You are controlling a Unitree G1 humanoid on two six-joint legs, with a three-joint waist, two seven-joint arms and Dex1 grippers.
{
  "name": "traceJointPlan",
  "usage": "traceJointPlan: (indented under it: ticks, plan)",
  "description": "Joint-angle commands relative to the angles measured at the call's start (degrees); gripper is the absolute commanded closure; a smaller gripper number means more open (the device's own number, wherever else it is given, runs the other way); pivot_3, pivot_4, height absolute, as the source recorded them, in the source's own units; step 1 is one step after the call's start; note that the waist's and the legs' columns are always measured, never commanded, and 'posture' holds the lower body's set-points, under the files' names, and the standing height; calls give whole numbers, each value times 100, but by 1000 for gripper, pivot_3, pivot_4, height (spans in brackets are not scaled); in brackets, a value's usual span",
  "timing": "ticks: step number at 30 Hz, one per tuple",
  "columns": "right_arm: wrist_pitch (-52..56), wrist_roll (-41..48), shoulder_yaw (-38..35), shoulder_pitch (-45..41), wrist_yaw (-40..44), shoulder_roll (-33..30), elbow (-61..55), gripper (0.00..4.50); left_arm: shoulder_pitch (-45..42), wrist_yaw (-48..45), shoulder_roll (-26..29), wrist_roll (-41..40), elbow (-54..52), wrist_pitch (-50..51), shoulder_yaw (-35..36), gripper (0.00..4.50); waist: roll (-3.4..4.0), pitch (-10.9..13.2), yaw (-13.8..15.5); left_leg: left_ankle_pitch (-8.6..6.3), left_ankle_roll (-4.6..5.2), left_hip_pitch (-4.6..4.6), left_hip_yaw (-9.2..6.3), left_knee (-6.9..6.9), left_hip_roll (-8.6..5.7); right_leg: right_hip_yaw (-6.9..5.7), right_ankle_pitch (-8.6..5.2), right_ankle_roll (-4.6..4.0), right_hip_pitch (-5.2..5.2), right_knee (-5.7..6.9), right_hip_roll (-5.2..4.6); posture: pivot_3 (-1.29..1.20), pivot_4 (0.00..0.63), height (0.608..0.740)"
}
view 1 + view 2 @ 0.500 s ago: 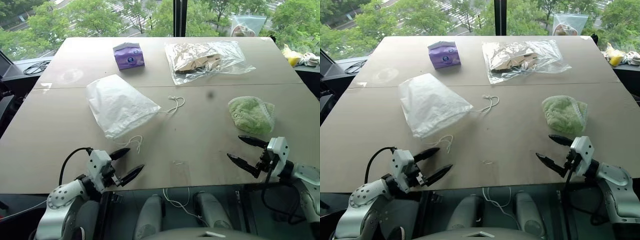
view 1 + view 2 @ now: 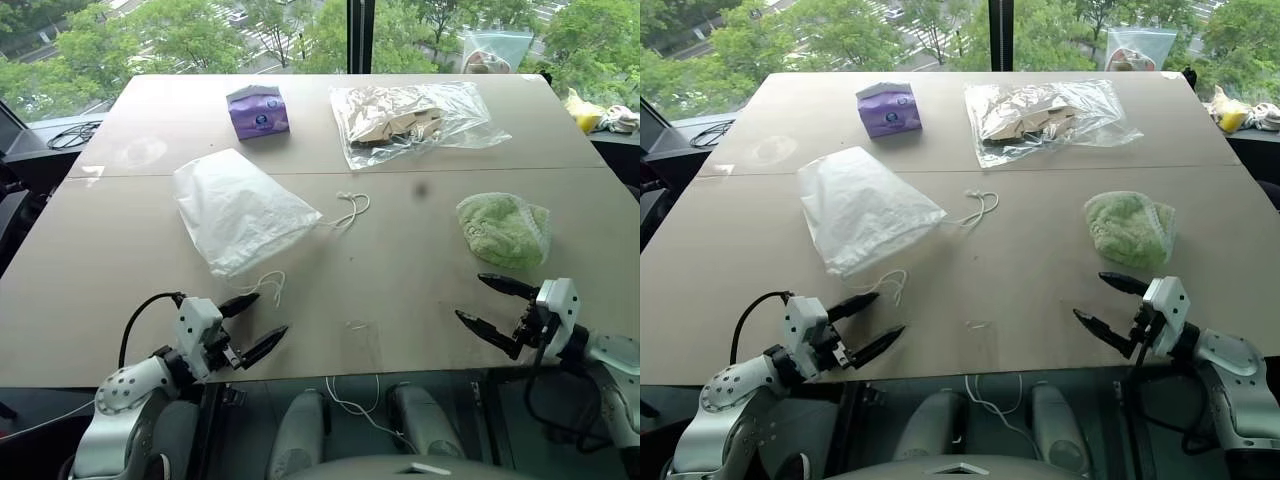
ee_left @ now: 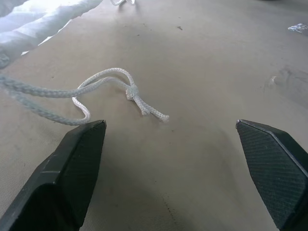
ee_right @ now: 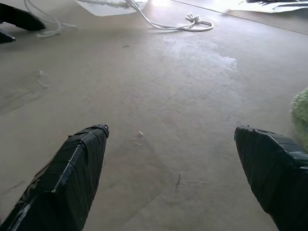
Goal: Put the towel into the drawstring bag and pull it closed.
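The left gripper will next close on the white drawstring bag's upper layer (image 2: 265,236) (image 3: 53,19) near the bag's opening, between the two cords.
The white drawstring bag (image 2: 240,210) lies flat on the left half of the table, with one cord (image 2: 350,208) trailing toward the middle and another cord (image 3: 115,91) looped at its near corner. The pale green towel (image 2: 503,228) sits as a lump on the right. My left gripper (image 2: 272,314) hovers open at the table's front edge, just short of the near cord, holding nothing. My right gripper (image 2: 469,296) is open too, empty, a little nearer than the towel, whose edge (image 4: 301,108) shows beside one finger (image 4: 274,168).
A purple packet (image 2: 257,110) and a clear plastic zip bag (image 2: 410,118) of beige items lie at the far side. A yellow object (image 2: 583,112) sits beyond the table's right edge. Black cable (image 2: 72,133) lies off the far left corner.
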Motion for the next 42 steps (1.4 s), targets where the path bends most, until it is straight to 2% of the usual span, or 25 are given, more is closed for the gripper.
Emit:
traceJointPlan:
  ticks: [1, 4, 9, 17, 22, 29, 32, 42]
  plan:
    - [-123, 37, -23, -83, 15, -2, -44, 0, 98, -43, 45, -166, -109, 135, 125, 44, 0, 0, 1, 0, 0, 0, 0, 0, 0, 0, 0, 0, 0, 0, 0, 0, 150, 740]
    - [-111, 26, -9, -101, 1, 5, -53, 0, 26, 383, 230, 456, 91, 144, 93, 44, 2, -2, 2, 0, 0, 1, -1, 0, 0, 0, 0, 0, 0, 1, 1, 0, 150, 740]
    - [-4, 124, 42, -81, 74, -6, -167, 0, 94, 456, 192, 121, -388, 247, 339, 44, 18, -11, -15, 0, 0, 6, 0, 0, 2, 0, 0, 0, 2, 5, 4, 0, 150, 740]
    - [313, 641, 130, -2, 373, 4, -587, 0, 797, 540, -40, 196, -1844, -55, 77, 44, 16, -10, 14, -1, 0, 0, 2, 0, 0, 3, 0, 0, 1, 4, -1, 0, 150, 740]
    - [503, 920, 177, -27, 406, -1, -935, 0, 316, 1192, -346, 598, -2357, -127, -121, 44, 17, -10, 19, 0, 1, 1, 0, 11, 1, 2, 0, 0, 5, 5, 3, 0, 150, 740]
    - [645, 931, 186, -62, 232, 18, -1162, 0, -884, 2076, -3, 2550, -1535, -832, -70, 44, 17, -11, 20, 0, 1, 2, -2, 24, 0, 1, 1, 1, 12, 5, 7, 0, 150, 740]
    - [636, 898, 185, -61, 210, 21, -1167, 0, -952, 2151, 120, 2912, -1220, -981, -225, 44, 18, -12, -5, -1, 2, 2, 1, 21, -2, 3, 2, 2, 13, 5, 6, 0, 150, 740]
    - [607, 855, 149, -33, 119, -9, -1211, 0, -1107, 3050, -189, 3432, -618, -931, -147, 44, 17, -12, 32, -9, 14, 2, -6, 17, -4, -3, 2, 1, 14, 8, 5, 0, 150, 740]
